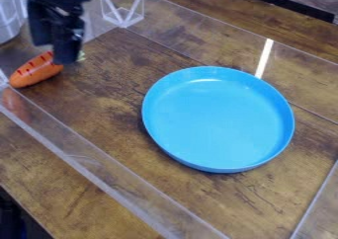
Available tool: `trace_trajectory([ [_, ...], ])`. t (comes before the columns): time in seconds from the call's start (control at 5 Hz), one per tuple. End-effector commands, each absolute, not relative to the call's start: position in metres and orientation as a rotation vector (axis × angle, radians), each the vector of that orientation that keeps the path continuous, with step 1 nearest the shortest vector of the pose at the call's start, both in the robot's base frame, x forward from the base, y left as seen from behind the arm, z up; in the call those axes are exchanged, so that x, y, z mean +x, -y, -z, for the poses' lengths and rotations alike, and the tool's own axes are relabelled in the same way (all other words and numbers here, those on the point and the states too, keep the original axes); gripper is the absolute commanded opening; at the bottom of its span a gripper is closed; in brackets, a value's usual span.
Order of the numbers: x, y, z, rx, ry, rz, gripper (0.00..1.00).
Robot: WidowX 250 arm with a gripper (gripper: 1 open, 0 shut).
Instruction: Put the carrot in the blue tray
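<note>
Next, I close my gripper on the middle of the orange carrot's body [35,71], slightly toward the end away from its green leaves.
The orange carrot [35,71] lies on the wooden table at the far left, its upper right end hidden behind my gripper. My gripper [55,43] hangs directly over that end with its two black fingers apart and nothing between them, so it is open. The blue tray [218,118], a large round dish with a low rim, sits right of centre with nothing in it, well apart from the carrot and the gripper.
The dark wooden table [119,144] lies under a glossy transparent sheet whose edge runs diagonally across the front left. A clear glass-like object [122,8] stands at the back, just right of the gripper.
</note>
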State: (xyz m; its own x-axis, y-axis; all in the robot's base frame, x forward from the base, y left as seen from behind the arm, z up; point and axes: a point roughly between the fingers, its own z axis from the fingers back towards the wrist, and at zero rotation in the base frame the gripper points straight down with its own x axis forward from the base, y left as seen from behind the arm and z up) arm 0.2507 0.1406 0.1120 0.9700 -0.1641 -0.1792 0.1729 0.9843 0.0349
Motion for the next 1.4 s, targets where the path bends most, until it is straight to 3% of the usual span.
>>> trace_trajectory([
  [0.0, 0.259, -0.165, -0.118, 0.101, -0.136, 0.198, 1.00],
  [0.6, 0.268, -0.195, -0.080, 0.130, -0.132, 0.238, 1.00],
  [1.2, 0.278, -0.193, -0.053, 0.123, -0.107, 0.264, 1.00],
])
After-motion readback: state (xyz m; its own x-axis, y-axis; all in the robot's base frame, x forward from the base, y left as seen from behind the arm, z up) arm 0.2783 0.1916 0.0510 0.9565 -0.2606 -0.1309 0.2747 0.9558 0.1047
